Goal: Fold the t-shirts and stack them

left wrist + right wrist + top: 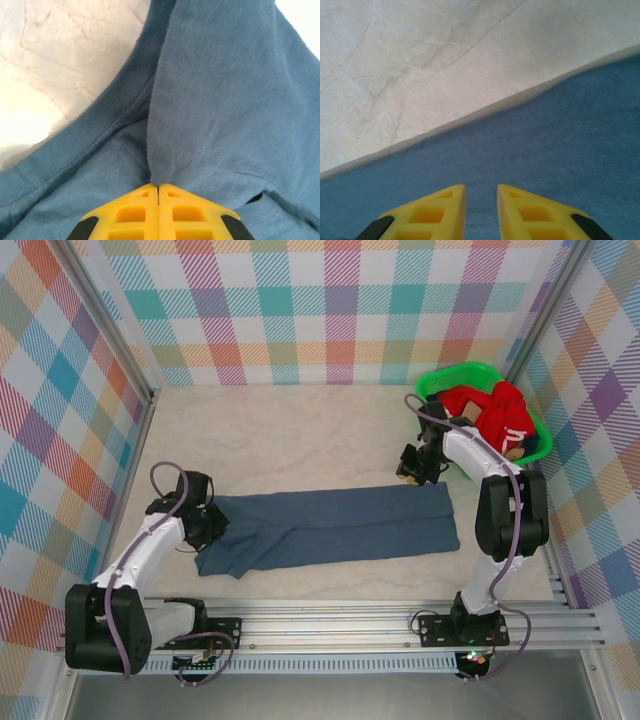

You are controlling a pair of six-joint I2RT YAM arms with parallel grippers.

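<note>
The t-shirt's loose end flap slants past its near edge; next my left gripper regrips and pulls it toward the t-shirt's back edge [232, 499].
A slate-blue t-shirt [330, 530] lies folded into a long band across the middle of the table. My left gripper [212, 523] is at its left end. In the left wrist view that gripper [159, 185] is shut on a raised fold of the blue cloth [225, 100], yellow fingers pressed together. My right gripper [408, 468] hovers at the shirt's far right corner. In the right wrist view this gripper [481, 187] has a narrow gap between its fingers, the flat blue cloth [545, 140] lies under them, and nothing is pinched. More t-shirts, a red one [500, 410] on top, fill a basket.
The green basket [455, 373] stands in the back right corner, just behind the right arm. Checked walls close in the left, back and right sides. A metal rail [350, 625] runs along the near edge. Pale table surface [420, 75] shows beyond the shirt's edge.
</note>
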